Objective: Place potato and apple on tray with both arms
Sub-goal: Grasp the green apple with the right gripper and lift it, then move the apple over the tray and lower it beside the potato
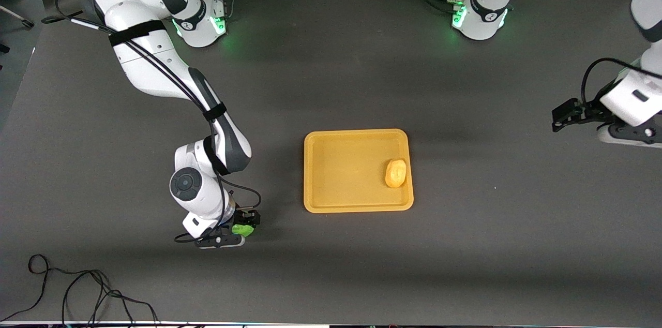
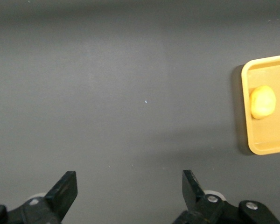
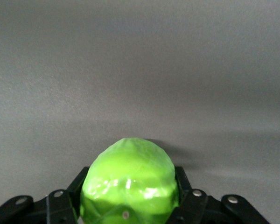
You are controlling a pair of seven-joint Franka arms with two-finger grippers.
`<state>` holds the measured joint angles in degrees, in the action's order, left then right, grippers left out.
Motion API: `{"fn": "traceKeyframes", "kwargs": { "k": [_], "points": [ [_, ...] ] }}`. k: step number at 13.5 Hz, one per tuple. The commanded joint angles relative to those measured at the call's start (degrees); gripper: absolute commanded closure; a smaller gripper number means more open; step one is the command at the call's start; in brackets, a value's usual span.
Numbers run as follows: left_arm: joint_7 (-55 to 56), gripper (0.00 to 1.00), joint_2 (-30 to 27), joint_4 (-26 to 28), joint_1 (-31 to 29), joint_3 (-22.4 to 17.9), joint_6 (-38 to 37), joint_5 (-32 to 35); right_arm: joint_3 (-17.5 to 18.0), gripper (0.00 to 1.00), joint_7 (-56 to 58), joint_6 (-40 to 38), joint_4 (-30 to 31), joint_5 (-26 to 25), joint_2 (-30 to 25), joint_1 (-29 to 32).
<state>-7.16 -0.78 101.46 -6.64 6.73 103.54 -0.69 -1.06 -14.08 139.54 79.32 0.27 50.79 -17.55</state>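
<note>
Next, I release the green apple from my right gripper in the middle of the tray (image 1: 358, 165), slightly apart from the potato.
The yellow-orange tray (image 1: 336, 198) lies mid-table. The tan potato (image 1: 396, 173) rests in it, by the rim toward the left arm's end; it also shows in the left wrist view (image 2: 262, 101) with the tray (image 2: 252, 140). My right gripper (image 1: 243, 228) is low at the table toward the right arm's end, nearer the front camera than the tray, shut on the bright green apple (image 1: 242, 229). The apple fills the space between the fingers in the right wrist view (image 3: 129, 182). My left gripper (image 1: 561, 116) is open and empty, held off at the left arm's end of the table.
A loose black cable (image 1: 77, 292) curls on the table near the front edge at the right arm's end. Bare dark table (image 1: 336, 69) surrounds the tray.
</note>
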Motion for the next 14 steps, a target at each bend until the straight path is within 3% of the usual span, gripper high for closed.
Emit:
{"fn": "traceKeyframes", "kwargs": {
  "k": [1, 5, 8, 11, 14],
  "points": [
    [-0.1, 0.0, 0.4, -3.9, 0.2, 0.2, -3.8, -0.5, -0.2, 0.47, -1.1, -7.1, -0.7, 0.0, -6.2, -0.2],
    [0.0, 0.0, 1.1, -3.6, 0.1, 0.2, -3.3, 0.3, -0.2, 0.47, -1.4, -26.0, -5.6, -0.1, -17.5, -0.6],
    [-0.1, 0.0, 1.1, -3.5, 0.1, 0.2, -3.6, 0.3, 0.0, 0.47, -7.4, -40.8, -13.6, -0.2, -19.6, -4.5],
    [-1.4, 0.0, 1.3, -3.5, -0.1, 0.2, -2.8, 0.3, -0.1, 0.47, -20.6, -42.9, -17.0, -0.7, -18.5, -12.8],
    [-1.4, 0.0, 1.6, -3.5, 0.1, 0.1, -2.8, 0.3, -0.1, 0.47, -29.7, -41.9, -22.2, -0.8, -13.4, -21.2]
  ]
}}
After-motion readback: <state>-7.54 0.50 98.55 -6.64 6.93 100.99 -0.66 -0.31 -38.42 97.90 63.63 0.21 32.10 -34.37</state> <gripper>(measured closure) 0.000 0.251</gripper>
